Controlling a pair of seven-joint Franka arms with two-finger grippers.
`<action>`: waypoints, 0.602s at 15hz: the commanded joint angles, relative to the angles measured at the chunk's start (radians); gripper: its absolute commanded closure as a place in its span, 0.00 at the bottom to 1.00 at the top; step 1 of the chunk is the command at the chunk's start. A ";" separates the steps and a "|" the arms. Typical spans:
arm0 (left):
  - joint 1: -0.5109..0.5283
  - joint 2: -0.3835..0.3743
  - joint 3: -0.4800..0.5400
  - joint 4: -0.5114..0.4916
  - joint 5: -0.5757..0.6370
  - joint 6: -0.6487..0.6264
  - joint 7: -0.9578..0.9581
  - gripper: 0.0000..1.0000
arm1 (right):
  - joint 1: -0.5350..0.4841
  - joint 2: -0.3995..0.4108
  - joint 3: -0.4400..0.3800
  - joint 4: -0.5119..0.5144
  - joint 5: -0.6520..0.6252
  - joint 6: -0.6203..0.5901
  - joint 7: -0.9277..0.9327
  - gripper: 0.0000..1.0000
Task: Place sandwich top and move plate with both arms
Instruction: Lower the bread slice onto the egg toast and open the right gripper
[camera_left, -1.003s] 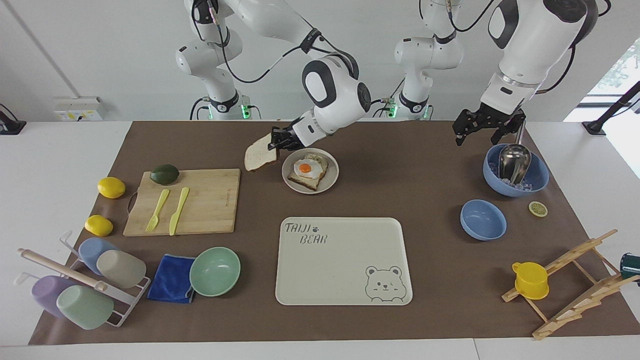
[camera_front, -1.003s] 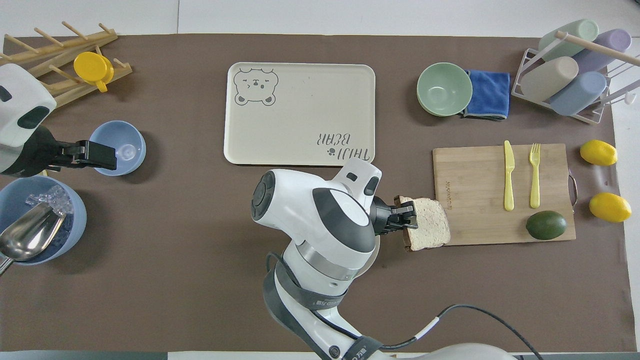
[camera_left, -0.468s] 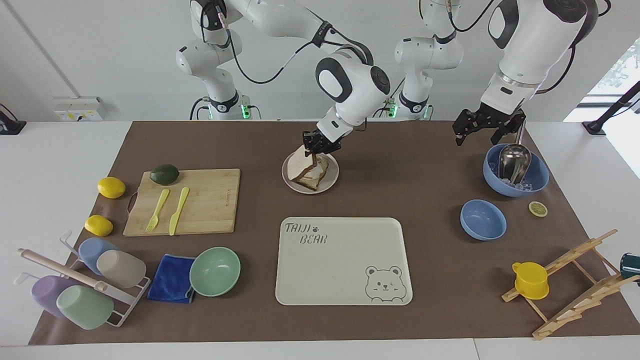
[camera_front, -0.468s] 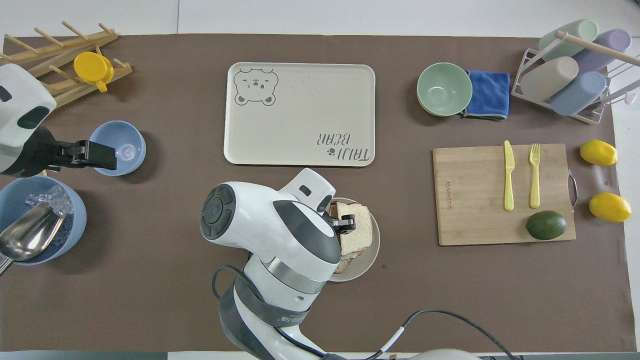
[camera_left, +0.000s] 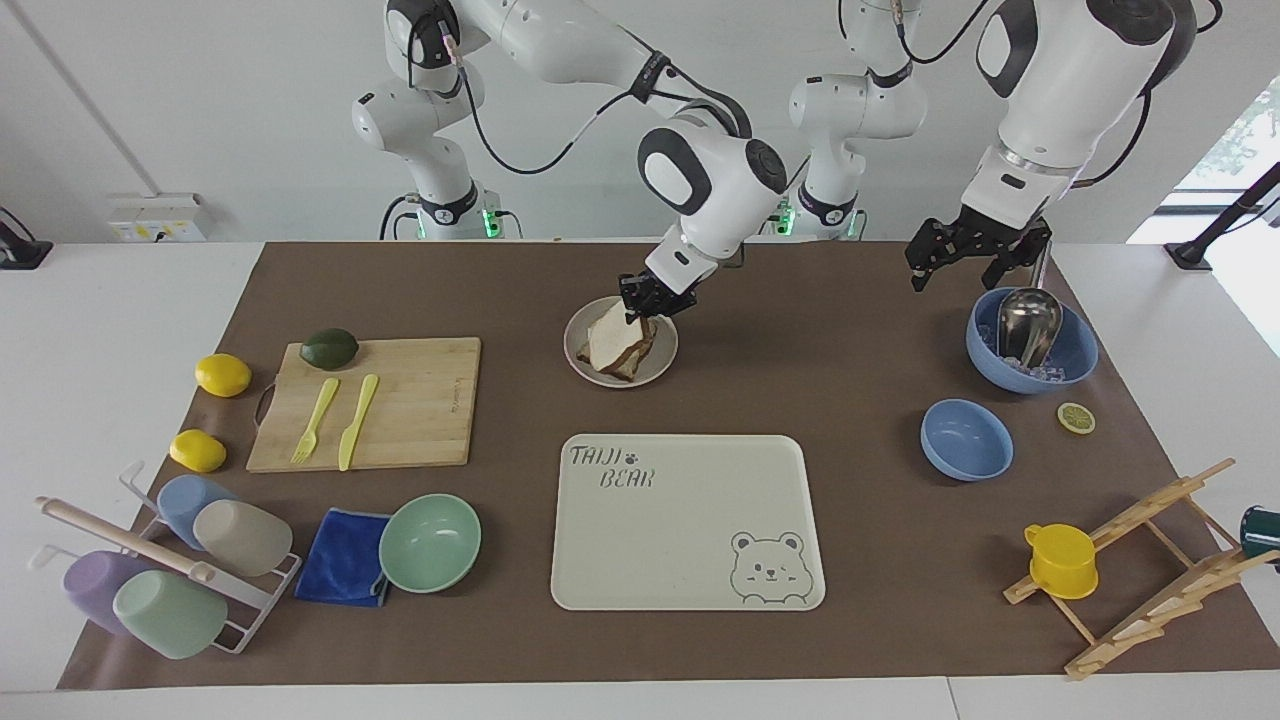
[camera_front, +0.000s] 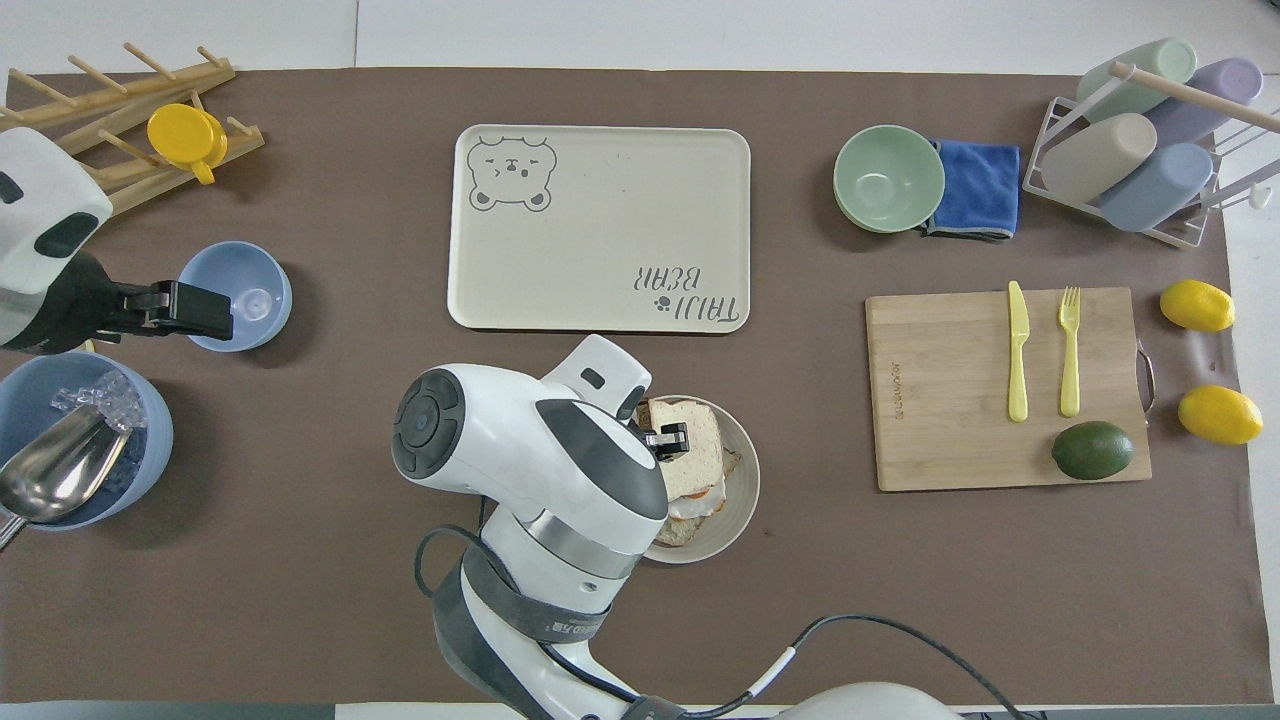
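Note:
Next, I release the sandwich top, now hanging tilted over the plate, on the egg toast (camera_front: 675, 466) on the plate with my right gripper.
The slice (camera_left: 607, 343) (camera_front: 697, 455) hangs tilted over the plate (camera_left: 668, 356) (camera_front: 748, 490), covering most of the egg toast (camera_front: 700, 503) that lies on it. My right gripper (camera_left: 643, 300) (camera_front: 668, 443) is shut on the edge of the slice that faces the left arm's end of the table, and that edge is raised. Whether the slice's low edge rests on the toast I cannot tell. At the left arm's end of the table, my left gripper (camera_left: 955, 270) (camera_front: 215, 310) waits open and holds nothing, near the small blue bowl (camera_left: 1075, 365).
A cream bear tray (camera_left: 690, 520) lies farther from the robots than the plate. A cutting board (camera_left: 420, 410) carries a fork, a knife and an avocado, with lemons beside it. A green bowl (camera_left: 430, 542), a small blue bowl (camera_left: 966, 440), a cup rack and a wooden rack stand around.
The right arm swung the slice from beside the cutting board to over the plate and lowered it until it hid the egg. The left arm stayed still.

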 joint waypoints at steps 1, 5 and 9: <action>0.012 -0.009 -0.007 -0.001 0.010 -0.011 0.001 0.00 | -0.001 -0.009 0.002 0.003 0.001 -0.041 -0.035 1.00; 0.012 -0.009 -0.007 -0.001 0.010 -0.009 0.001 0.00 | -0.001 -0.012 0.004 -0.030 0.006 -0.007 -0.048 1.00; 0.012 -0.009 -0.007 -0.001 0.010 -0.011 0.001 0.00 | -0.003 -0.031 0.005 -0.092 0.021 0.072 -0.035 1.00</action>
